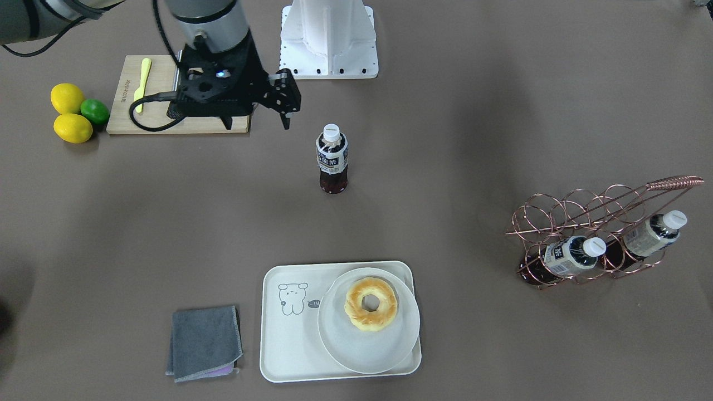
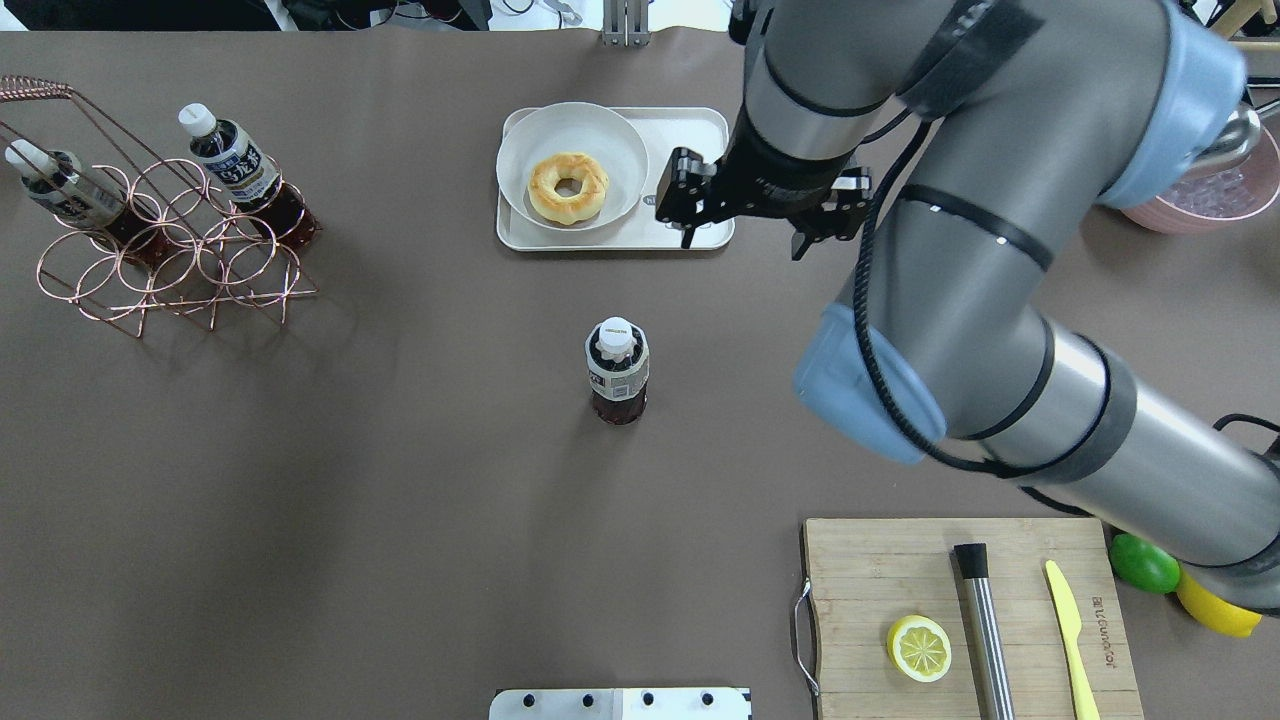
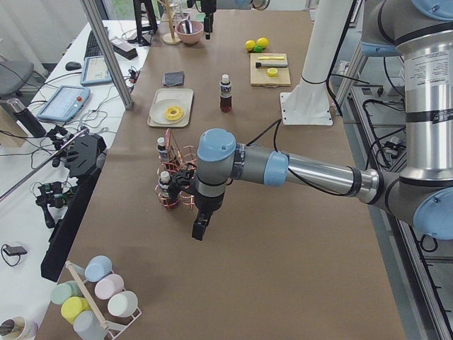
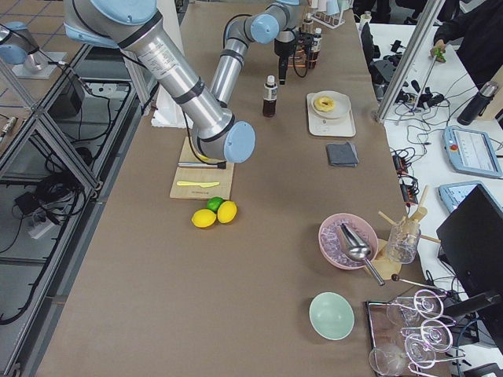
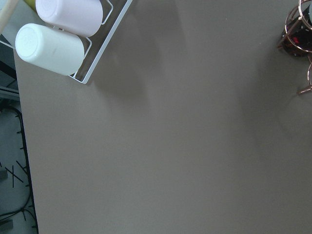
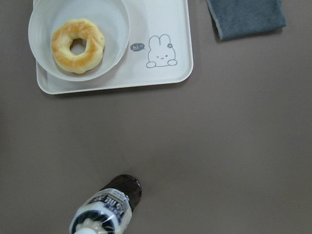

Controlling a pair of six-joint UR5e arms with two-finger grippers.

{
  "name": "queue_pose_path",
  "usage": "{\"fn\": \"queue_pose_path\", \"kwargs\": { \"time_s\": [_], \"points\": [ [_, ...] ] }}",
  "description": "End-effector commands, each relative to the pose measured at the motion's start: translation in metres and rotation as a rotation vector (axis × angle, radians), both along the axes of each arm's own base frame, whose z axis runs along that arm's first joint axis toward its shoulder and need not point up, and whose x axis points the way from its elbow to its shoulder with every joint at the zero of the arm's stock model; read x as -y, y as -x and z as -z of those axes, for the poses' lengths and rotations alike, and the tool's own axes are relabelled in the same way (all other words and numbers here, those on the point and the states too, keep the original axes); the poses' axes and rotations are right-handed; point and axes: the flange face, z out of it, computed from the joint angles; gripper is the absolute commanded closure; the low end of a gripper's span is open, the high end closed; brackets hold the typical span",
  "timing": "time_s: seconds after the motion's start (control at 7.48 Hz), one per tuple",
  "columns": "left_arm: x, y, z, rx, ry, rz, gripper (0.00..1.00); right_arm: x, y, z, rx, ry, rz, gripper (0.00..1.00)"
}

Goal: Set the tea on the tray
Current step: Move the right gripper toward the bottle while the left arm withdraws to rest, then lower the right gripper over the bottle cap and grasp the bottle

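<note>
The neck of the tea bottle (image 1: 331,142) (image 6: 93,221), which stands alone in the middle of the table, will be gripped by my right gripper just below the bottle's white cap.
The tea (image 1: 332,159) stands upright and alone mid-table; it also shows in the overhead view (image 2: 617,370) and at the bottom of the right wrist view (image 6: 105,212). The cream tray (image 1: 289,334) with the cartoon animal lies on the far side from the robot (image 2: 610,243) (image 6: 165,29). My right gripper (image 1: 256,123) (image 2: 742,243) is open and empty, high above the table, to my right of the bottle and apart from it. My left gripper (image 3: 200,230) hangs beside the wire rack; I cannot tell whether it is open.
A round plate with a doughnut (image 1: 370,303) takes up the tray's half toward the wire rack. The copper wire rack (image 1: 601,234) holds two bottles. A grey cloth (image 1: 205,342) lies beside the tray. A cutting board (image 2: 960,610) with a lemon half and a knife, and lemons (image 1: 72,111), sit near my right base.
</note>
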Motion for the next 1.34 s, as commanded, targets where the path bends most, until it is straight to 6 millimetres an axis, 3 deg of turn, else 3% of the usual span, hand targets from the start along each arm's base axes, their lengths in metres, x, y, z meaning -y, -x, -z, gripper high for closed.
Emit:
{"fn": "queue_pose_path", "kwargs": {
  "time_s": [0.0, 0.4, 0.8, 1.07, 1.2],
  "points": [
    [-0.001, 0.000, -0.004, 0.000, 0.006, 0.001, 0.02, -0.044, 0.065, 0.022, -0.044, -0.048, -0.002, 0.00],
    [-0.001, 0.000, -0.007, 0.000, 0.010, 0.001, 0.02, -0.058, 0.099, 0.023, -0.083, -0.073, 0.005, 0.00],
    [0.003, 0.001, -0.014, -0.001, 0.021, 0.001, 0.02, -0.043, 0.128, 0.017, -0.047, -0.080, -0.038, 0.00],
    [0.004, 0.001, -0.016, -0.001, 0.026, 0.001, 0.02, -0.038, 0.139, 0.036, -0.044, -0.081, -0.039, 0.02],
    [0.004, 0.001, -0.016, -0.001, 0.026, 0.001, 0.02, -0.037, 0.140, 0.036, -0.049, -0.078, -0.038, 0.06]
  ]
}}
